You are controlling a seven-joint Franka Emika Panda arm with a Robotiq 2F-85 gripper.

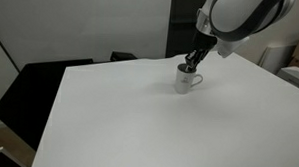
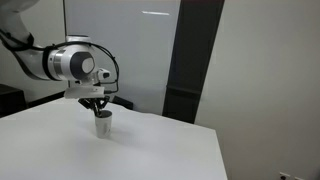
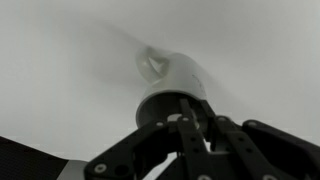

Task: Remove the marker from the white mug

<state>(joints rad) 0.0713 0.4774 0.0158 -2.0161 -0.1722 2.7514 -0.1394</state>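
Observation:
My gripper's fingers are only partly open in the white mug's opening, and the marker is outside their grip. Next, I open them wider and close around the marker's white end [image 3: 199, 109] before lifting.
The white mug [image 1: 187, 82] stands upright on the white table [image 1: 138, 128], handle to one side; it also shows in the other exterior view [image 2: 103, 124] and in the wrist view [image 3: 165, 80]. My gripper [image 1: 191, 63] hangs straight over the mug with its fingertips at the rim, as the other exterior view [image 2: 101, 108] also shows. In the wrist view the fingers [image 3: 192, 112] are drawn close together over the mug's dark inside. The marker [image 3: 183, 103], its white end up, is between them, its lower end in the mug. The marker is mostly hidden in both exterior views.
The table's far edge runs just behind the mug. A flat black surface lies beside the table. A dark vertical panel [image 2: 190, 60] stands behind the table against the wall.

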